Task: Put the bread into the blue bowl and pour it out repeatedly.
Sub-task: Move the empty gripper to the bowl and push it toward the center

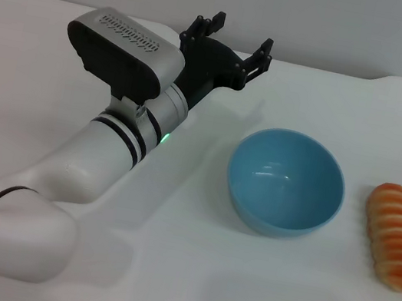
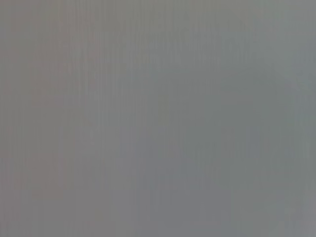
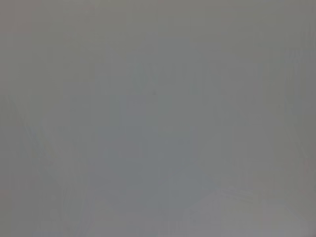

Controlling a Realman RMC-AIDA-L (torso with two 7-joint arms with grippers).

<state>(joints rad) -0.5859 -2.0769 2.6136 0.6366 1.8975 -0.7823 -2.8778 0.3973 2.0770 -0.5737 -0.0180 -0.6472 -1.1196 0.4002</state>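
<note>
Next, my left gripper goes to the light-blue bowl's rim (image 1: pixel 248 139) and closes there, toward the back on the side farthest from the bread.
The light-blue bowl (image 1: pixel 286 183) stands upright and empty on the white table, right of centre in the head view. The bread (image 1: pixel 396 236), an orange-brown ridged loaf with pale stripes, lies on the table to the bowl's right, a short gap away from it. My left gripper (image 1: pixel 231 43) hovers behind and to the left of the bowl, well apart from it, open with nothing between its black fingers. The right arm and its gripper are out of view. Both wrist views show only plain grey.
My left arm (image 1: pixel 106 157) stretches from the lower left across the white table (image 1: pixel 184 288) toward the back. The table's far edge (image 1: pixel 332 71) runs just behind the left gripper.
</note>
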